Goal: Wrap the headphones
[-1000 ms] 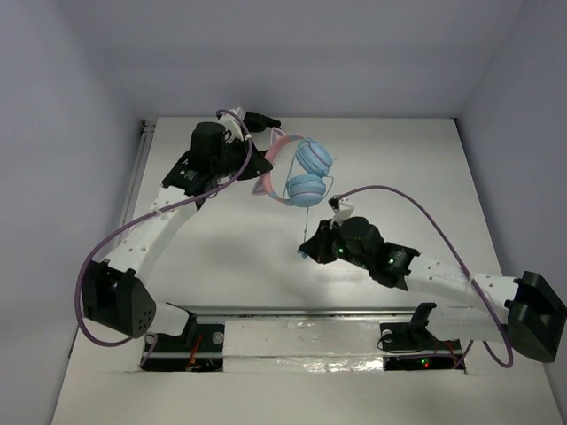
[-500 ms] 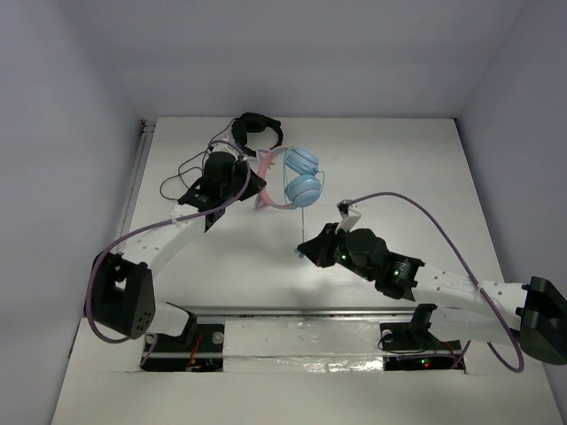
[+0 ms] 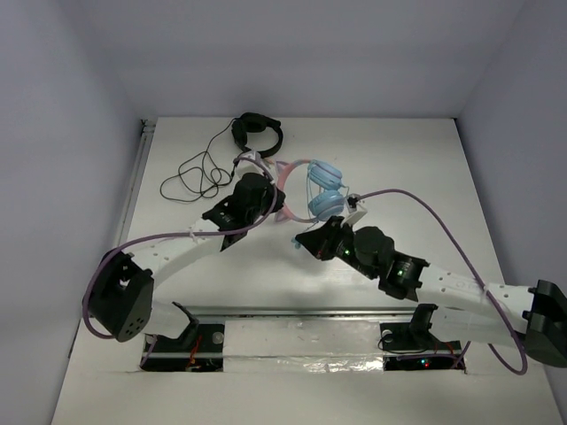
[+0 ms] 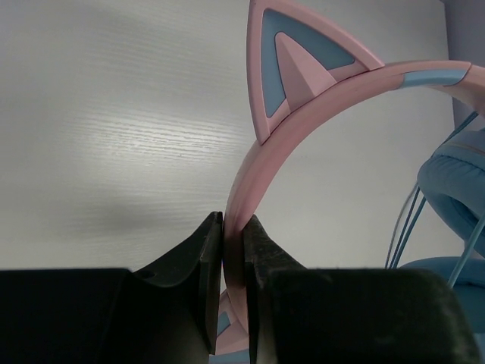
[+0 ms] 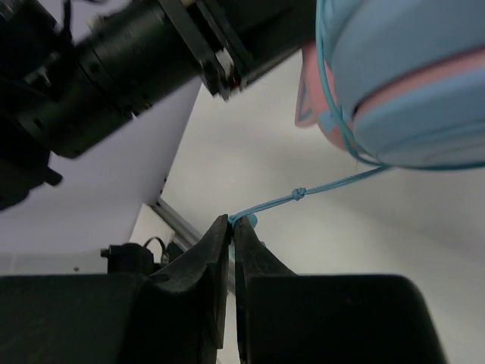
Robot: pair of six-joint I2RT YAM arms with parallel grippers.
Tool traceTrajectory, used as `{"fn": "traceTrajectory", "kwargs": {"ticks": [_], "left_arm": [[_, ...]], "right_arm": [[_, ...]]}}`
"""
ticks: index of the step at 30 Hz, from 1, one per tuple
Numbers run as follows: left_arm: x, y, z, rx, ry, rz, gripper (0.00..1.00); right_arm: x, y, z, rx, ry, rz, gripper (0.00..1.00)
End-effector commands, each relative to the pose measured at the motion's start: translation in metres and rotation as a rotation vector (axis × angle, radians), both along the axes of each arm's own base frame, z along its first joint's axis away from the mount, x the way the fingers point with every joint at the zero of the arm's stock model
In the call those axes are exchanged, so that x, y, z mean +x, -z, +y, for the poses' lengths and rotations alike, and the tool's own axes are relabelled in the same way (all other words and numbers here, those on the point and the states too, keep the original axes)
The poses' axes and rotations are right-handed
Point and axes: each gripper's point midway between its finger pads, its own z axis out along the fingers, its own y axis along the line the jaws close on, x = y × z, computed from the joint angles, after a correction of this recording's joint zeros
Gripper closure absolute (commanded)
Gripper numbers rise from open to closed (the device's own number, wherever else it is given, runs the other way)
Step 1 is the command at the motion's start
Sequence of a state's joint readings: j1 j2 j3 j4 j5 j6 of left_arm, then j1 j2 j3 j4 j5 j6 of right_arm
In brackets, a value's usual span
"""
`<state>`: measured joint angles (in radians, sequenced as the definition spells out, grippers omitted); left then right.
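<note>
My left gripper needs to let go of the cat-eared headphones so that they rest on the table (image 3: 322, 225) between the black headphones and the metal rail.
The headphones (image 3: 324, 188) have light blue earcups, a pink cat-eared headband (image 4: 318, 91) and a thin pale blue cable (image 5: 318, 189). They hang above the middle of the table. My left gripper (image 3: 276, 200) is shut on the pink headband (image 3: 285, 181), clamped between its fingers (image 4: 231, 250). My right gripper (image 3: 301, 243) is shut on the end of the blue cable, which has a small knot (image 5: 299, 192) and runs up to the earcup (image 5: 409, 76). Cable loops lie round the earcups.
Black headphones (image 3: 257, 131) with a loose black cable (image 3: 195, 173) lie at the far left of the table. The purple arm cables arch over both arms. A metal rail (image 3: 301, 312) runs along the near edge.
My left gripper has carried the headphones toward the near right, away from the black headphones. My right gripper has moved a little up and left with the cable end, close under the earcups.
</note>
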<state>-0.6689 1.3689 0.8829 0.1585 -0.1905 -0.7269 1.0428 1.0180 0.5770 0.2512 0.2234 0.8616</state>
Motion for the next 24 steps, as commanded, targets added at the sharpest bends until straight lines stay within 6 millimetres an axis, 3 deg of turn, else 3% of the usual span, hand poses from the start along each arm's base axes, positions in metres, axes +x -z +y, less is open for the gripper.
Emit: {"fn": "traceTrajectory", "kwargs": {"ticks": [1,6,11,19,24], "left_arm": [[0.002,-0.041,-0.009,-0.119,-0.05,-0.123,1.0],[-0.017,-0.023,-0.022,-0.1,-0.025,-0.093,1.0],[-0.039,-0.009,-0.045,-0.086,0.025,-0.049,1.0],[-0.046,0.0,-0.04,-0.026,0.016,-0.038,1.0],[-0.043,0.008,-0.045,0.03,0.034,-0.014,1.0]], "right_arm": [[0.014,-0.064,-0.006,0.188,0.111,-0.078,1.0],[0.036,-0.063,-0.026,0.205,0.288,-0.07,1.0],[0.057,-0.036,-0.032,0.154,0.423,-0.037,1.0],[0.076,0.007,-0.048,-0.017,0.593,0.009,0.99],[0.081,0.033,-0.05,-0.148,0.639,0.04,0.87]]}}
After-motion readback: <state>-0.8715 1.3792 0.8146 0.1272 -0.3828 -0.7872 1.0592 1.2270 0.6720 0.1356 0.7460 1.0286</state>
